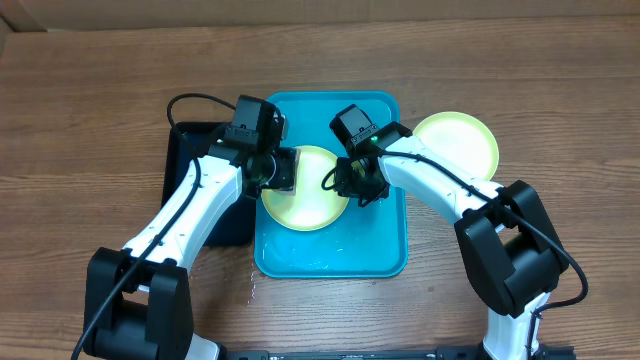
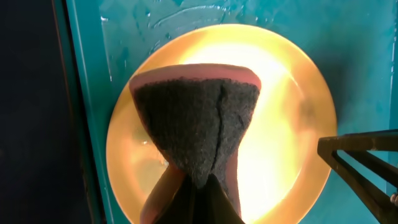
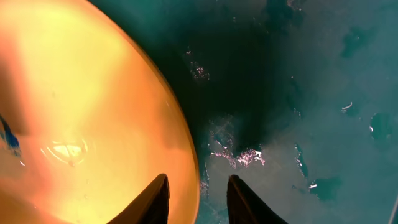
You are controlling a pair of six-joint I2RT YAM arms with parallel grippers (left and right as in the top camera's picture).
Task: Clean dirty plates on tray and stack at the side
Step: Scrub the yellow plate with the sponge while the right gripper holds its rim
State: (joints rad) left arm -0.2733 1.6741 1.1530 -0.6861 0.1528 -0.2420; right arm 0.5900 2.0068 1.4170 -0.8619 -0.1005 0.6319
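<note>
The plate lies loose on the wet tray, so next my right gripper closes on the plate's rim (image 3: 198, 180) and steadies it while my left gripper scrubs.
A yellow-green plate (image 1: 305, 195) lies on the wet turquoise tray (image 1: 330, 255). My left gripper (image 1: 280, 170) hangs over the plate's left part, shut on a sponge (image 2: 196, 124) whose dark grey scouring face fans out above the plate (image 2: 292, 143). My right gripper (image 1: 350, 185) is at the plate's right edge. In the right wrist view it (image 3: 198, 193) is open and straddles the rim, with one finger over the plate (image 3: 81, 112) and the other over the tray (image 3: 311, 93). A small blue smudge (image 3: 7, 134) marks the plate. A second yellow-green plate (image 1: 460, 140) rests on the table right of the tray.
A narrower black tray (image 1: 190, 160) lies against the turquoise tray's left side, under my left arm. Water films and droplets (image 3: 242, 155) cover the tray floor. Bare wooden table surrounds both trays.
</note>
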